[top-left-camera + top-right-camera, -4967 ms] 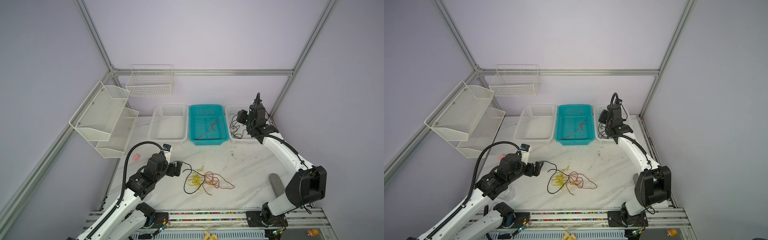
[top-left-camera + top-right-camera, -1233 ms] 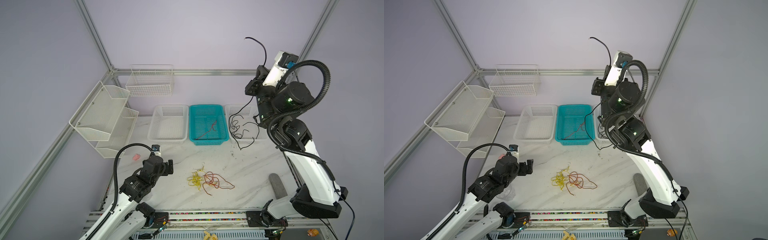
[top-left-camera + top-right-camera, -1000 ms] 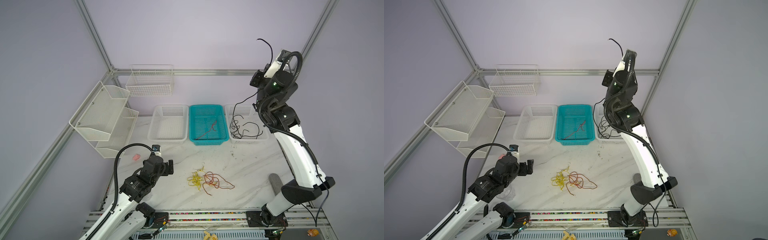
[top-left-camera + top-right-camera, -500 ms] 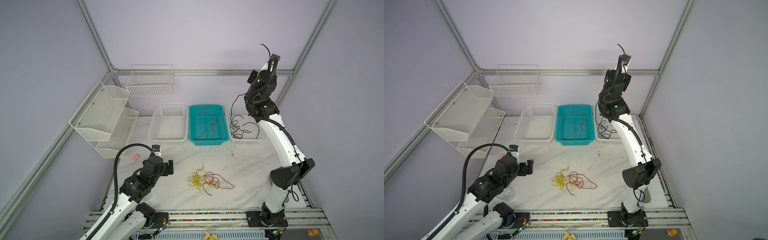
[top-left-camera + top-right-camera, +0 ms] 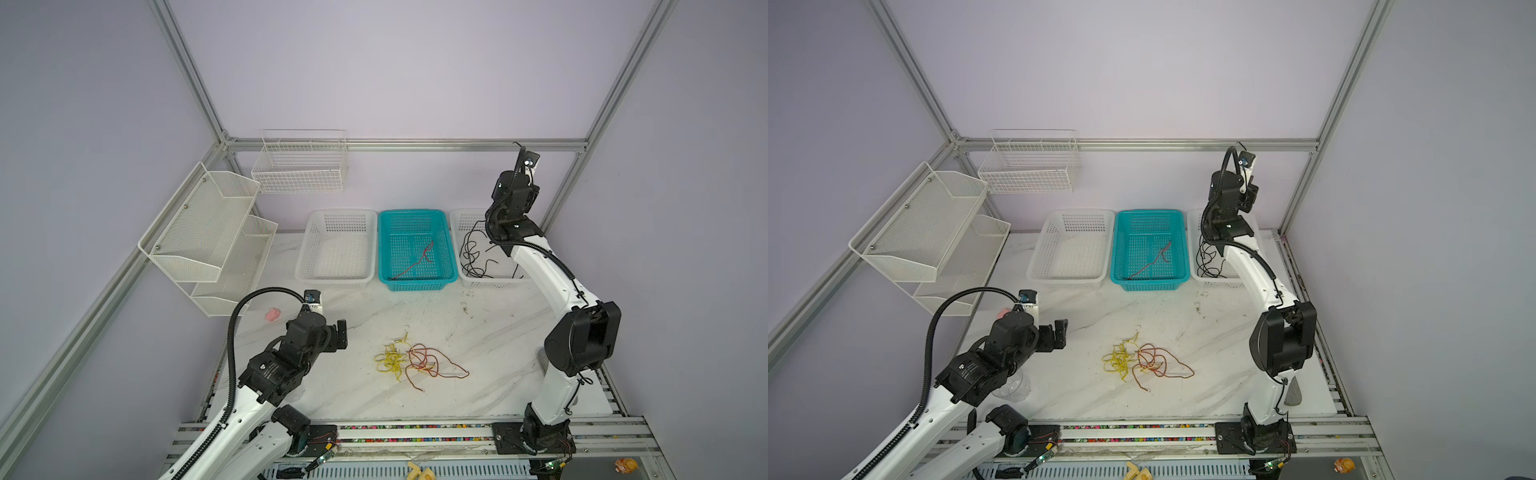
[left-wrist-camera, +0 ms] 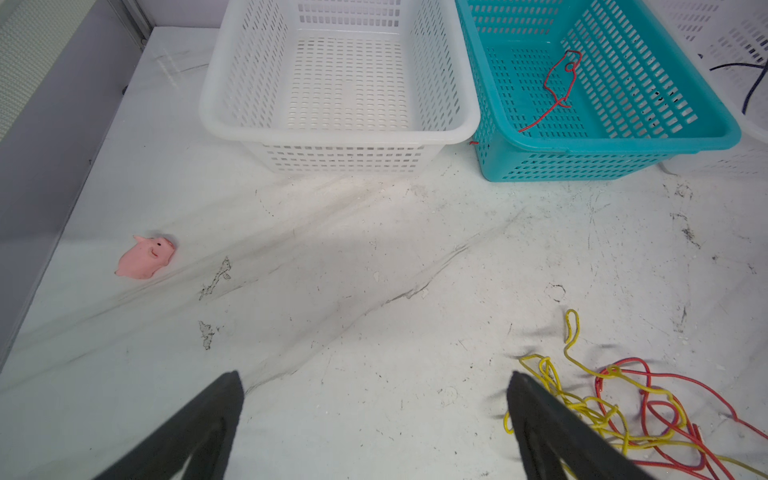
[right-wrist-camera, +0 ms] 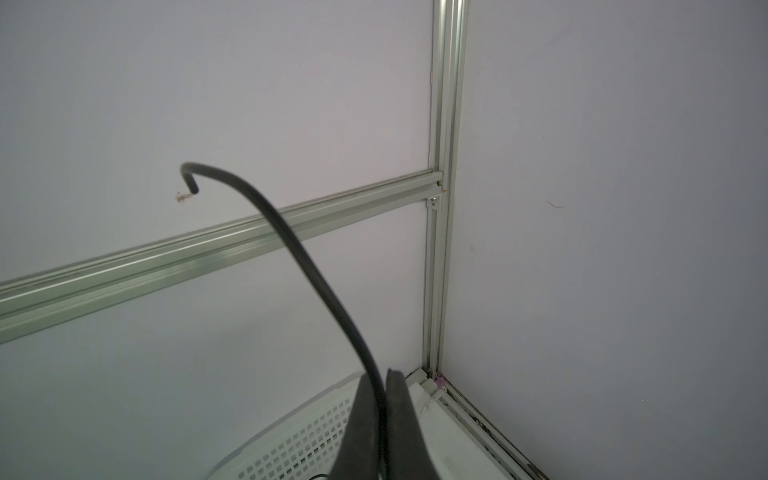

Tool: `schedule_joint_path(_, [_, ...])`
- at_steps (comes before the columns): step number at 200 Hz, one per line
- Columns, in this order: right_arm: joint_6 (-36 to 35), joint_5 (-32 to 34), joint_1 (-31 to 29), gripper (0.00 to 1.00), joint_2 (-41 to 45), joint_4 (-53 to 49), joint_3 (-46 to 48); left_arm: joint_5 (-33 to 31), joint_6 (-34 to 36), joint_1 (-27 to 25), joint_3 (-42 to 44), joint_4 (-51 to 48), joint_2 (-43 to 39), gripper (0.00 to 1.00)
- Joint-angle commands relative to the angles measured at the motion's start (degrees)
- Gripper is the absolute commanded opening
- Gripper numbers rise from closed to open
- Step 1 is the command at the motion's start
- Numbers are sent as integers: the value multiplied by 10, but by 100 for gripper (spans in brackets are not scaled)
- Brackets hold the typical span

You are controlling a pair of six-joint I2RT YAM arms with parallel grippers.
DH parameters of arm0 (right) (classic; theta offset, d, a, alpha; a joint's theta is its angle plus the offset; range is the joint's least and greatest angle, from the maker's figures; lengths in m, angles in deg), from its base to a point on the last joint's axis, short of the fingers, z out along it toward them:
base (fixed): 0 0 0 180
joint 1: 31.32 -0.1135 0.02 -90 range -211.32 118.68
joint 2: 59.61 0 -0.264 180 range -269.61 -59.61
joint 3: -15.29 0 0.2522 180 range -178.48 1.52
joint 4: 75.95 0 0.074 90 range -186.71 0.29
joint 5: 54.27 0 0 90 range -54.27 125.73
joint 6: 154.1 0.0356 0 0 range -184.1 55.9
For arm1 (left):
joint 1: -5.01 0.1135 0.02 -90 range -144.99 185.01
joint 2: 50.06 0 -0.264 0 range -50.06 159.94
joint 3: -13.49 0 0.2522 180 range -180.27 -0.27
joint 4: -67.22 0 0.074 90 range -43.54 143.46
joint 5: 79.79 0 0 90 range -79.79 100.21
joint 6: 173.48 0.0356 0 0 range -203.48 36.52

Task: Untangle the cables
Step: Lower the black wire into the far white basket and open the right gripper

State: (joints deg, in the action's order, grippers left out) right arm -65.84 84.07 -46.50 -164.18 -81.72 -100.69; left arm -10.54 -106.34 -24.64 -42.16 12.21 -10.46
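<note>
My right gripper will release the black cable inside the white basket (image 5: 505,255) below it, next to the black loops there.
A tangle of yellow and red cables (image 5: 415,361) (image 5: 1144,361) lies on the marble table, in front of the middle. My left gripper (image 6: 374,376) (image 5: 337,334) hovers open just left of it, with nothing between the jaws. My right gripper (image 7: 384,376) points forward, toward the back right corner, shut on a black cable (image 7: 291,241). This cable's short free end curls above the jaws. Its long part hangs down into the right white basket (image 5: 465,216), coiled there (image 5: 473,253) (image 5: 1208,257). One red cable (image 5: 415,259) (image 6: 557,87) lies in the teal basket (image 5: 384,249).
A white basket (image 5: 303,257) with nothing in it stands left of the teal one. A pink pig toy (image 6: 145,257) (image 5: 272,314) lies at the table's left edge. Wire shelves (image 5: 208,232) hang on the left wall, a wire rack (image 5: 299,166) on the back wall. A clear cup (image 5: 1013,386) sits under my left arm.
My right arm has dropped from high up and swung back over the right basket, keeping its grip on the black cable; more cable now rests in the basket. The left arm has stayed still.
</note>
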Motion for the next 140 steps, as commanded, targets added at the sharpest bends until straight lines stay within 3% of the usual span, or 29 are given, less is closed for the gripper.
schedule_joint_path(1, [53, -3, 7, 0, 18, 19, 34, 5, 15, 3, -7, 19, -3, 100])
schedule_joint_path(22, [80, -9, 8, 0, 23, 18, 71, 5, 14, 3, -6, 19, 0, 100])
schedule_joint_path(67, [208, -58, 12, 0, 10, -73, 124, 8, 16, 3, -7, 19, 4, 99])
schedule_joint_path(140, [386, -184, 53, 0, 9, -165, 189, 15, 17, 2, -7, 21, 11, 100])
